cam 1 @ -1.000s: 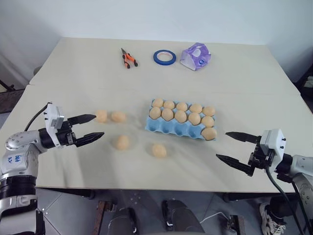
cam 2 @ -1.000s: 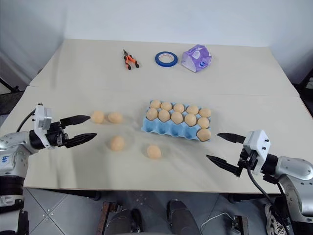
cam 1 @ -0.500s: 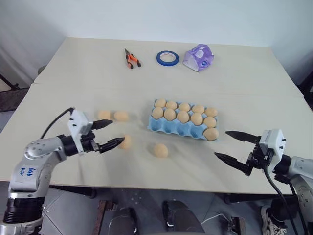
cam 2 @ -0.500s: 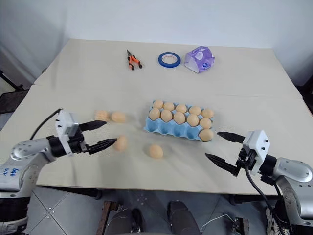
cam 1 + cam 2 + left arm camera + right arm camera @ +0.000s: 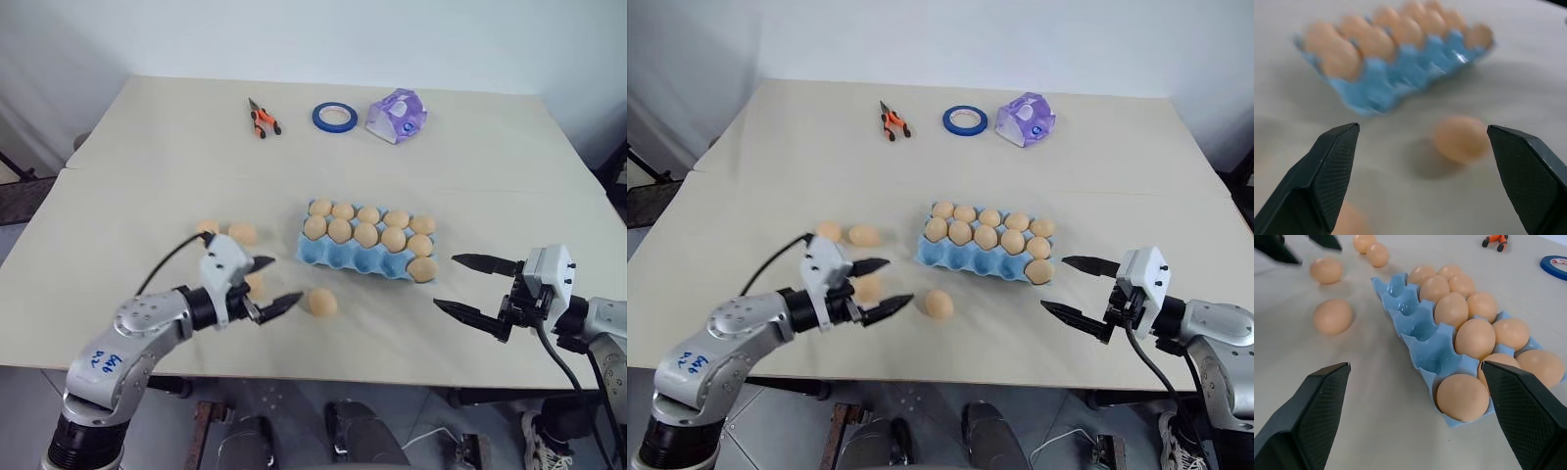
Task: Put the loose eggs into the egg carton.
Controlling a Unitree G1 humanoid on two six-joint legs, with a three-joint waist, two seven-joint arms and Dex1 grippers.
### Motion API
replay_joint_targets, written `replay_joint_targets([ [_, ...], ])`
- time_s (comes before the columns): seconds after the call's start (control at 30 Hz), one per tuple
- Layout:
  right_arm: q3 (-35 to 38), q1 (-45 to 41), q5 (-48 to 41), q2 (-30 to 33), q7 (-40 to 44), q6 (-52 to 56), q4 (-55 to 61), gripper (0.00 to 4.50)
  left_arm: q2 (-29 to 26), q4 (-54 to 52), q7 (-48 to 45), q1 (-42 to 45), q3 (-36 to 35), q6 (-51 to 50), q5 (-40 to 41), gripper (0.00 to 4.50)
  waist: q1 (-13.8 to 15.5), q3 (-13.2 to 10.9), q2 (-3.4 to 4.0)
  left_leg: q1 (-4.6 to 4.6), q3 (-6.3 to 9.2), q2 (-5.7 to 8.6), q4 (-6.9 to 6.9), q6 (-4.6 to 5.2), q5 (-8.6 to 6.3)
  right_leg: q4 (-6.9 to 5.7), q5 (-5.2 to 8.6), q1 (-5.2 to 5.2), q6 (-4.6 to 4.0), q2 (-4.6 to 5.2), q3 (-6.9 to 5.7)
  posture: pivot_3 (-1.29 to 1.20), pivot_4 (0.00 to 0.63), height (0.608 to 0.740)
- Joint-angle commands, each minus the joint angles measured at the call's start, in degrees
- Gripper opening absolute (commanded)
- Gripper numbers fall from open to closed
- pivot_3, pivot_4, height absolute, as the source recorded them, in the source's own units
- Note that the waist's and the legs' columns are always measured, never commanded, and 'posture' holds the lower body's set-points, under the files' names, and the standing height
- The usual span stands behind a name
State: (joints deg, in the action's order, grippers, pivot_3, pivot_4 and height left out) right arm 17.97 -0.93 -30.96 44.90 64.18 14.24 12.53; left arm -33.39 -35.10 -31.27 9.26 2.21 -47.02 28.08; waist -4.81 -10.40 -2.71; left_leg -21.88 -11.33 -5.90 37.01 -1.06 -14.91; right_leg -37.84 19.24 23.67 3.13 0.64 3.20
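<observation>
The robot's left gripper needs to close on the ends of the loose egg [image 5: 322, 302] [image 5: 1462, 139] that lies by itself just in front of the empty cups of the egg carton.
The light blue egg carton [image 5: 342, 257] sits mid-table; its two back rows are full of eggs and its front row holds one egg at the right end. Several loose eggs lie to its left: one [image 5: 320, 302] before the carton, one [image 5: 254, 284] under my left gripper, two [image 5: 242, 233] farther back. My left gripper [image 5: 279, 282] is open, pointing right at the front egg [image 5: 1462, 138], just short of it. Open and empty, my right gripper [image 5: 447, 282] hovers right of the carton [image 5: 1420, 335].
At the far side of the table lie orange pliers [image 5: 260, 117], a blue tape ring [image 5: 333, 117] and a purple-and-white packet [image 5: 396, 114]. The table's front edge runs just below both grippers.
My left arm has swung right, from left of the loose eggs to just left of the front egg, staying open. The right gripper has held still.
</observation>
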Motion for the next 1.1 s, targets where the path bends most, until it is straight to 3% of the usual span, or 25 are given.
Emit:
replay_joint_targets([
  [0.03, 0.26, -1.02, -0.78, 1.15, 0.53, 0.29, 0.07, 4.50, 1.18, -2.51, 2.16, 2.31, 5.38, -0.83, -2.49, 4.46, 0.03, 0.00, 0.00, 0.01, 0.01, 0.00, 0.00, 0.01, 0.00, 0.02, 0.00, -0.04, 0.00, 0.02, 0.00, 0.00, 0.150, 0.740],
  [0.3, 1.73, 1.81, -1.06, 0.35, -0.20, 0.25, 2.92, 4.50, 2.35, 3.57, 2.12, 6.86, 14.64, 1.10, -8.29, 4.46, 0.12, 0.00, 0.00, 0.10, 0.09, 0.05, 0.00, -0.14, -0.13, 0.14, 0.00, -0.22, -0.01, 0.11, 0.01, 0.00, 0.150, 0.740],
  [0.93, 4.75, 9.29, -2.32, -1.12, -5.51, 0.00, 8.96, 4.50, 8.86, 15.73, -0.98, 11.38, 18.94, 7.11, -14.75, 4.46, 0.20, 0.00, 0.02, 0.11, 0.12, 0.04, -0.06, 0.12, -0.04, 0.14, 0.00, -0.21, -0.01, 0.12, 0.00, 0.00, 0.150, 0.740],
  [1.1, 4.88, 9.60, -2.24, -1.07, -6.07, -0.04, 9.23, 4.50, 10.63, 17.47, -0.09, 11.53, 19.18, 7.02, -16.35, 3.26, 0.22, 0.00, 0.02, 0.10, 0.13, 0.04, -0.07, 0.14, -0.05, 0.15, 0.00, -0.20, 0.00, 0.12, 0.00, 0.00, 0.150, 0.740],
])
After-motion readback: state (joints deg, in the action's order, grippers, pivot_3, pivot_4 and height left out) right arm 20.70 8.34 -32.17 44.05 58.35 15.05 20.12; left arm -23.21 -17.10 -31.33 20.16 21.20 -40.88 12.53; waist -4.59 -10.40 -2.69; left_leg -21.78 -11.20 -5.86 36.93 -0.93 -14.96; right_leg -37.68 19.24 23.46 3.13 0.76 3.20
